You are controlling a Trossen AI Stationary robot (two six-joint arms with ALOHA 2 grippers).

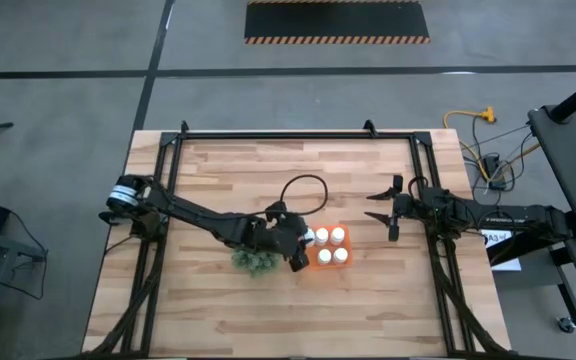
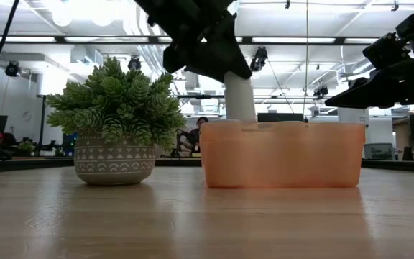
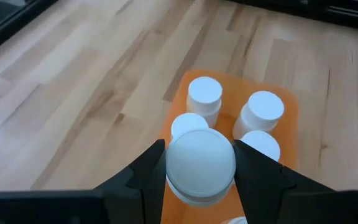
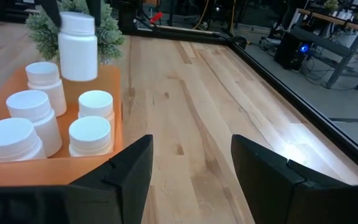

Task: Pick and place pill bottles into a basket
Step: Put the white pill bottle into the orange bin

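The robot's left gripper will set the pill bottle down at the plant end of the orange basket's far row [image 1: 304, 239] [image 3: 192, 194].
The orange basket [image 1: 345, 245] stands at the table's middle, next to the potted green plant [image 1: 254, 260]. Several white pill bottles [image 1: 338, 236] stand upright in the basket; they also show in the right wrist view [image 4: 32, 111]. My left gripper [image 1: 303, 243] is shut on one more pill bottle [image 2: 240, 97], held over the basket's left end. My right gripper [image 1: 386, 213] hangs open and empty to the right of the basket. My left gripper pinches the bottle's round cap [image 3: 201, 163] between its two fingers [image 3: 148, 171], one on each side. The fingers come from above, pointing down. The bottle hangs upright below them, its bottom [image 2: 241, 117] about level with the basket's rim, over the basket's left end.
The plant in its patterned pot [image 2: 113, 155] stands close to the basket's left side, under my left arm. A black cable [image 1: 303, 192] loops over the table behind the basket. Bare wooden table [image 1: 228, 310] lies toward the near edge and the far left.
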